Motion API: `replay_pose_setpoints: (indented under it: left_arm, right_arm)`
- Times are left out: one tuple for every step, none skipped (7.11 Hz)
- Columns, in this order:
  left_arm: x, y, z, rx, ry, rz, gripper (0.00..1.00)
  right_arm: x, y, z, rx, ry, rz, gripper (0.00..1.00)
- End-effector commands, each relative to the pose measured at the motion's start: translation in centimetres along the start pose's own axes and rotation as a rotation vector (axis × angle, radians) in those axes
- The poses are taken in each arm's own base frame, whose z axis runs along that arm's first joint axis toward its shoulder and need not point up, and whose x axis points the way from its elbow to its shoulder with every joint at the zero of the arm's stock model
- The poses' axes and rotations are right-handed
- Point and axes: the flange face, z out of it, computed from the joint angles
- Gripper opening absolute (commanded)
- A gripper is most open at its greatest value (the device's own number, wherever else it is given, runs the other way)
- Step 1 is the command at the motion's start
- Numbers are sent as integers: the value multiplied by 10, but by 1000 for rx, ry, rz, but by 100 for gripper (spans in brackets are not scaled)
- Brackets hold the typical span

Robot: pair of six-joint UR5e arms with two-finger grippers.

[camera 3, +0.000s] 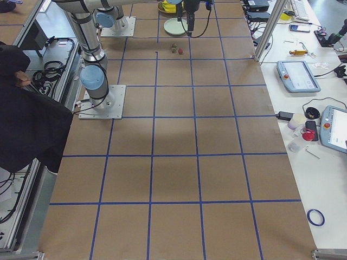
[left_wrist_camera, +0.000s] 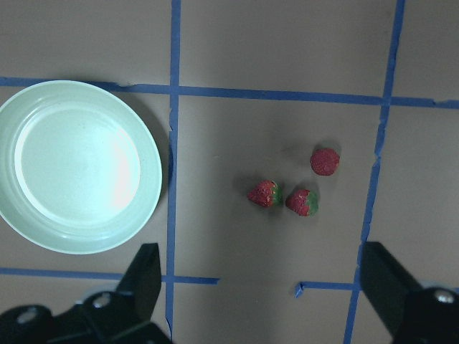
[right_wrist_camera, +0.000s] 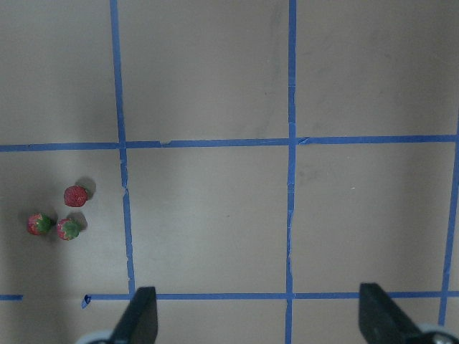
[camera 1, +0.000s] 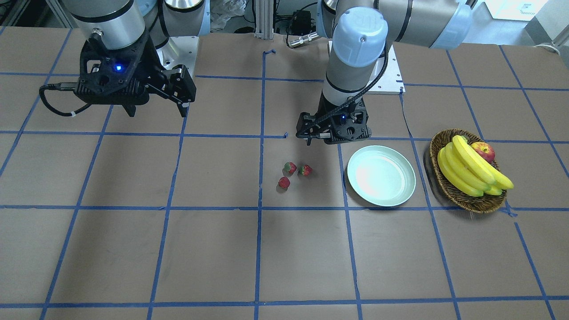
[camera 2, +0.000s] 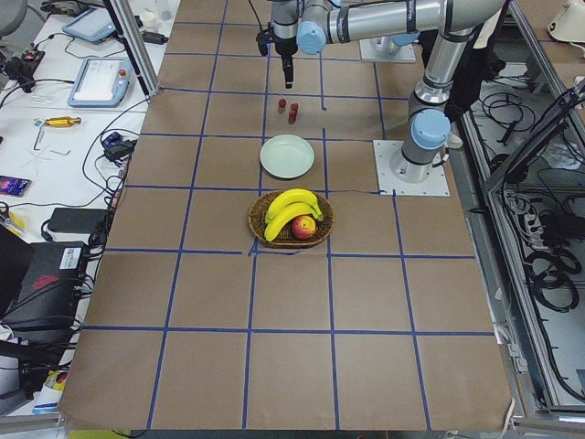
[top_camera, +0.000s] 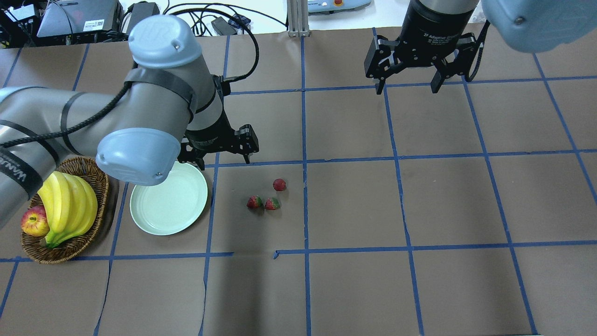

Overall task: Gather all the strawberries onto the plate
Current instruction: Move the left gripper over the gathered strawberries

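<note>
The strawberry nearest the pale mint-green plate will have my left gripper close on its red body (camera 1: pixel 306 170) (left_wrist_camera: pixel 263 193).
Three strawberries (camera 1: pixel 290 167) (camera 1: pixel 305 170) (camera 1: pixel 284 182) lie close together on the brown table mat. They also show in the overhead view (top_camera: pixel 272 203) and the left wrist view (left_wrist_camera: pixel 302 202). The pale mint-green plate (camera 1: pixel 381 175) (top_camera: pixel 169 198) (left_wrist_camera: pixel 77 165) is empty, one grid cell to the side of them. My left gripper (top_camera: pixel 224 161) (camera 1: pixel 322 141) hangs open and empty above the mat, just behind the plate's edge and the berries. My right gripper (top_camera: pixel 408 88) (camera 1: pixel 157 113) is open and empty, high and far off to the other side.
A brown wicker basket (camera 1: pixel 444 189) (top_camera: pixel 56 255) with bananas (camera 1: pixel 471 171) and a red-yellow apple (camera 1: pixel 483 151) stands just beyond the plate, away from the berries. Blue tape lines grid the mat.
</note>
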Motion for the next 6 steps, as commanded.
replay_pose_setpoints:
  left_arm:
    - [12, 17, 61, -28, -27, -256, 99]
    - [15, 15, 80, 23, 5, -392, 99]
    - [15, 14, 94, 37, 17, -486, 99]
    - [18, 9, 106, 44, 30, -653, 99]
    - [24, -3, 120, 75, 75, -799, 99]
    - [28, -12, 133, 93, 103, -897, 99]
  right_arm:
    - [0, 0, 2, -4, -1, 8, 100]
    - [0, -1, 3, -4, -3, 10, 100]
    - [0, -1, 3, -3, -3, 10, 100]
    - [0, -1, 2, -1, -3, 10, 100]
    - [0, -1, 2, -3, -3, 10, 100]
    - [2, -2, 0, 5, -2, 11, 100]
